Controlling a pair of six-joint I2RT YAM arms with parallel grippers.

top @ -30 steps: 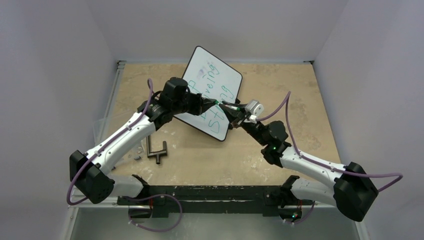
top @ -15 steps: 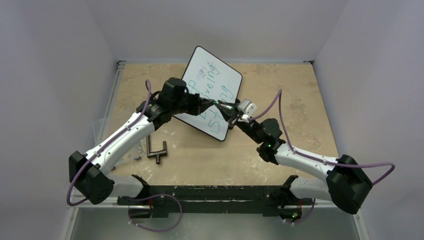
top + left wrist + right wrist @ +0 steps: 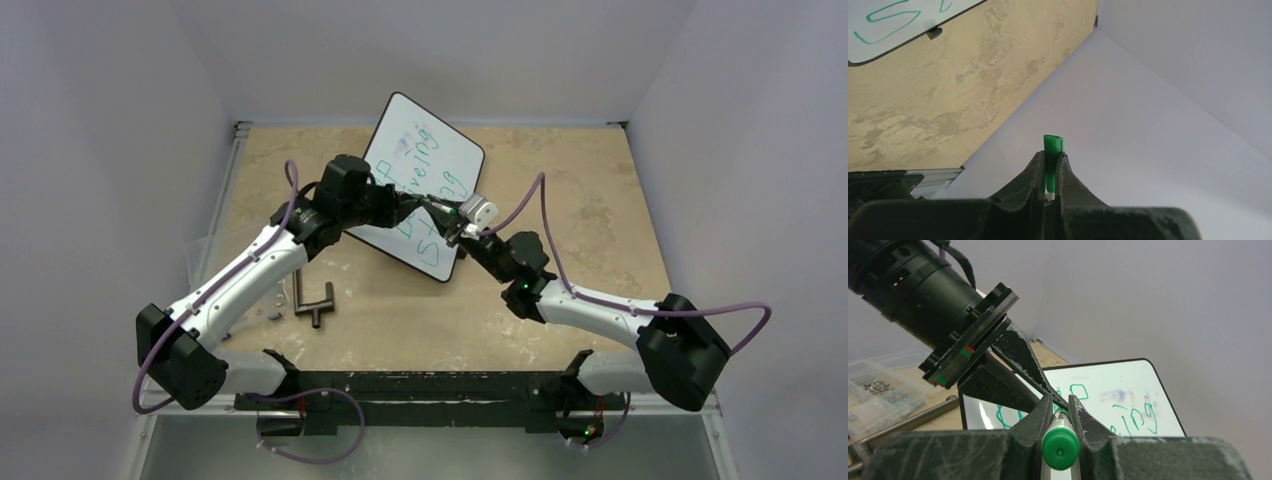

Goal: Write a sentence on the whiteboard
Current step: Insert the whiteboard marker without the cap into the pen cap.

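Observation:
The robot's right gripper needs to set the white marker down on the bare table (image 3: 509, 257) beside the lower side clip of the whiteboard.
The whiteboard (image 3: 462, 152) lies tilted at the back middle of the table, with green lettering (image 3: 428, 172) in three lines. My left gripper (image 3: 424, 204) is shut on a green marker cap (image 3: 1053, 146), held above the board. My right gripper (image 3: 447, 216) is shut on a white marker with a green end (image 3: 1060, 446), pointing at the left fingers (image 3: 1020, 357). The marker's tip meets the left gripper's tips; I cannot tell whether the cap sits fully on it. The board (image 3: 1108, 382) and its lettering (image 3: 1143, 417) show behind. A corner of the board (image 3: 883, 37) shows in the left wrist view.
A dark metal T-shaped tool (image 3: 312, 300) lies on the table near the left arm; its bar (image 3: 908, 417) shows in the right wrist view. A clear plastic parts box (image 3: 203, 258) sits at the left table edge, also in the right wrist view (image 3: 878, 390). Grey walls enclose the table.
My right arm has swung left and forward, bringing the marker up to the left gripper's tips. The left arm has hardly moved. The board has stayed put.

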